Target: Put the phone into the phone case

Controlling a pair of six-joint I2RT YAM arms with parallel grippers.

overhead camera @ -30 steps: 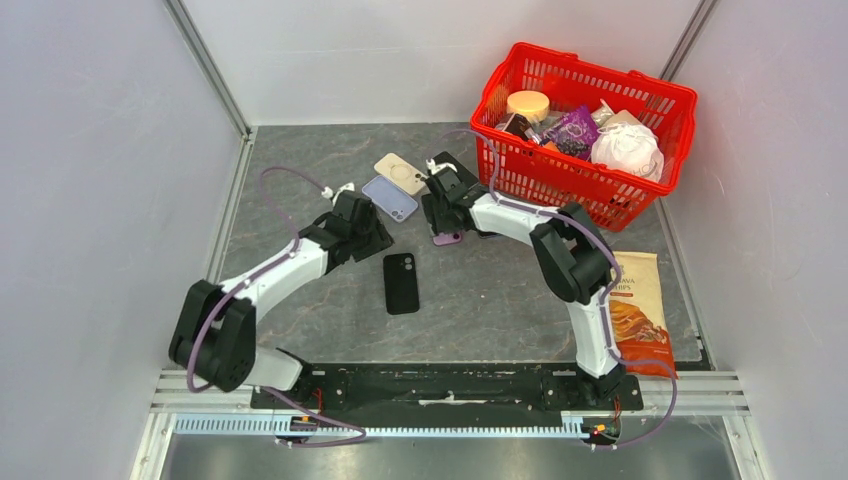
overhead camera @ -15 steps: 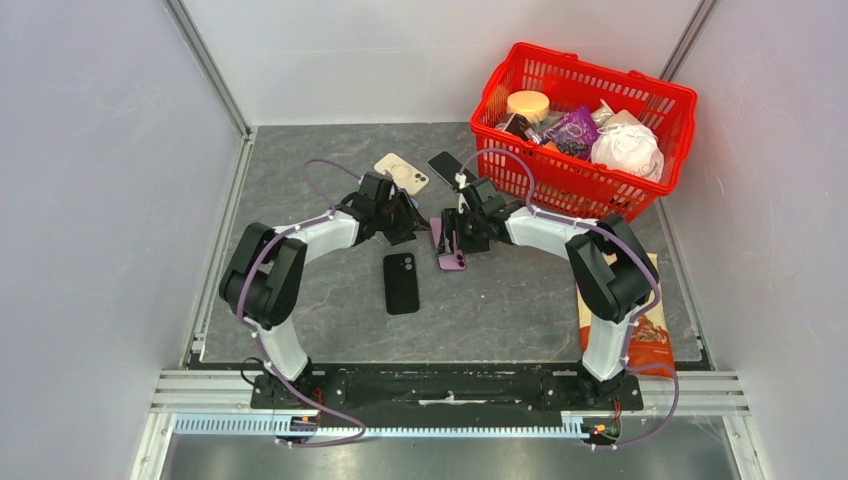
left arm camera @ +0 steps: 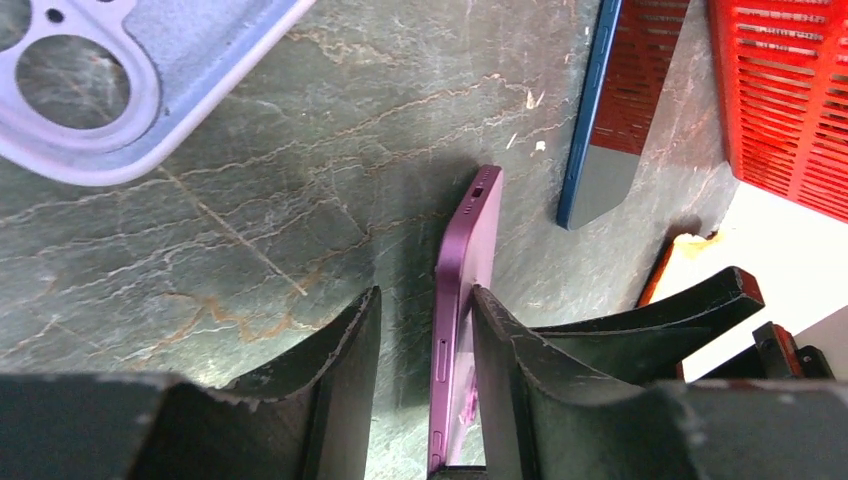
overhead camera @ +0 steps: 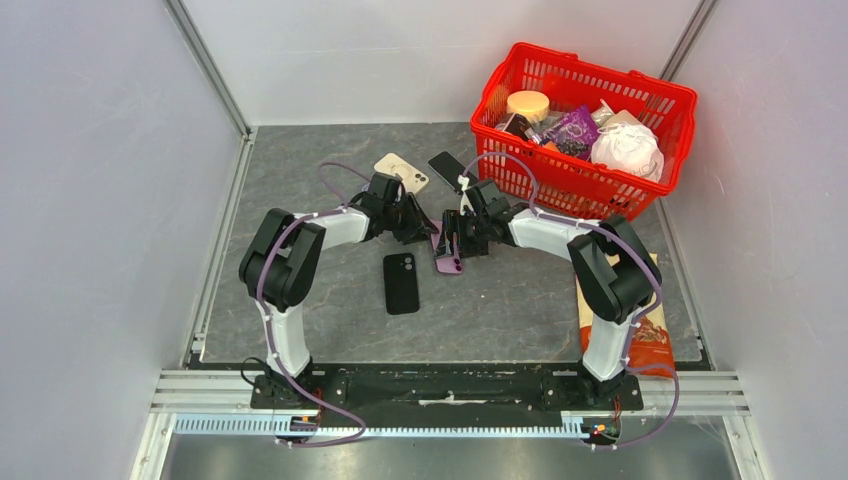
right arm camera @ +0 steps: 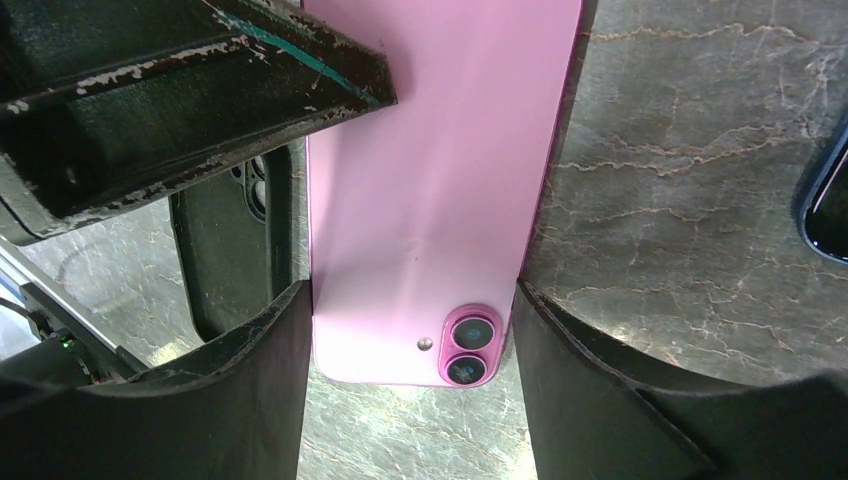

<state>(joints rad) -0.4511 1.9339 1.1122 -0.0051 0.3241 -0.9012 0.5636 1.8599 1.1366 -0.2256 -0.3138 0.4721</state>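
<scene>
My left gripper should hold the phone while my right gripper pinches the phone's flat sides (right arm camera: 405, 290), because my right gripper covers the pink phone's long edges that the case must wrap.
My right gripper (right arm camera: 410, 370) is shut on the pink phone (right arm camera: 440, 200), its fingers pressing both long edges near the camera end. The phone (overhead camera: 447, 252) is tipped up on its side near the table's middle. From the left, my left gripper (left arm camera: 425, 380) stands open astride the phone's (left arm camera: 465, 300) thin edge: the right finger (left arm camera: 520, 390) touches it, the left finger (left arm camera: 330, 390) stands apart. A black case (overhead camera: 401, 283) lies flat just in front. The lavender case (left arm camera: 100, 80) lies by my left wrist, and a beige case (overhead camera: 400, 172) lies behind.
A dark blue phone (overhead camera: 447, 167) lies behind the grippers, next to the red basket (overhead camera: 585, 190) full of groceries at the back right. A chips bag (overhead camera: 645, 320) lies beside the right arm's base.
My left arm has swung right from the lavender case until its fingers straddle the phone. My right gripper has shifted slightly nearer with the phone, tipping it up on edge.
</scene>
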